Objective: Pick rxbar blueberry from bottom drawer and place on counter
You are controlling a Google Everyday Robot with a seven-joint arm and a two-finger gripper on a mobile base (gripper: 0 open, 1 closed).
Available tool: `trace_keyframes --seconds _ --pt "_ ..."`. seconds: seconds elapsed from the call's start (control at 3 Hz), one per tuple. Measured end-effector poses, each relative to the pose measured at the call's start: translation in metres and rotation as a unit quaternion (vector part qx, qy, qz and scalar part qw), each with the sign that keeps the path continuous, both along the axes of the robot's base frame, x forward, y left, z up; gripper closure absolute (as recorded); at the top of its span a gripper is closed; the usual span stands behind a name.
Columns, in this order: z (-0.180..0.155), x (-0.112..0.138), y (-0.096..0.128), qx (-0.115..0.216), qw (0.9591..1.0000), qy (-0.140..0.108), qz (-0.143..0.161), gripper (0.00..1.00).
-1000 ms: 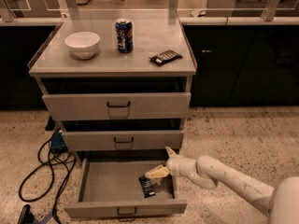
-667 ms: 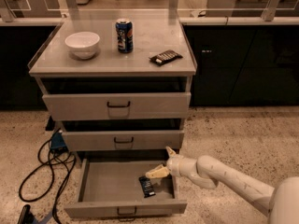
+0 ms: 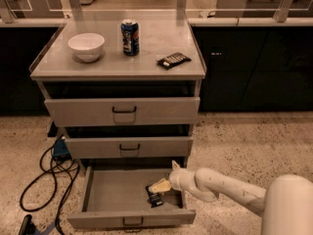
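My gripper should move down to the middle of the rxbar blueberry [image 3: 154, 196] in the bottom drawer next and close there.
The bottom drawer [image 3: 105, 192] is pulled open at the foot of the cabinet. The rxbar blueberry [image 3: 154, 197], a small dark bar, lies flat on the drawer floor at its right side. My gripper [image 3: 160, 186] reaches into the drawer from the right, its pale fingers just above the bar's top edge. The counter [image 3: 105, 65] is the pale grey cabinet top above.
On the counter stand a white bowl [image 3: 86, 46], a blue can [image 3: 129, 37] and a black bar with white stripes [image 3: 173, 59]. The two upper drawers [image 3: 122, 112] stick out slightly. Black cables [image 3: 46, 173] lie on the floor at left. Dark cabinets flank both sides.
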State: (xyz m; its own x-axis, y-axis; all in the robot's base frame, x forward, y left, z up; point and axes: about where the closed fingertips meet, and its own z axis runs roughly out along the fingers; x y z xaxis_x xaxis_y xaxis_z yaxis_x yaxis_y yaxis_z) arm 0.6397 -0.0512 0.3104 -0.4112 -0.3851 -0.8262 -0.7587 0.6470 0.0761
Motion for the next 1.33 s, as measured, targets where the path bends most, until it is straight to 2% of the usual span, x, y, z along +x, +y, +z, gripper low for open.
trace_keyframes --seconds 0.33,0.67,1.0,1.33 --pt "-0.077 0.009 0.004 -0.034 0.9991 0.02 -0.014 0.0" --pt "-0.161 0.003 0.013 -0.037 0.9978 0.053 -0.016 0.0" --pt "-0.208 0.034 0.005 -0.044 0.9969 0.057 -0.032 0.0" --pt "-0.208 0.033 0.006 -0.044 0.9969 0.057 -0.031 0.0"
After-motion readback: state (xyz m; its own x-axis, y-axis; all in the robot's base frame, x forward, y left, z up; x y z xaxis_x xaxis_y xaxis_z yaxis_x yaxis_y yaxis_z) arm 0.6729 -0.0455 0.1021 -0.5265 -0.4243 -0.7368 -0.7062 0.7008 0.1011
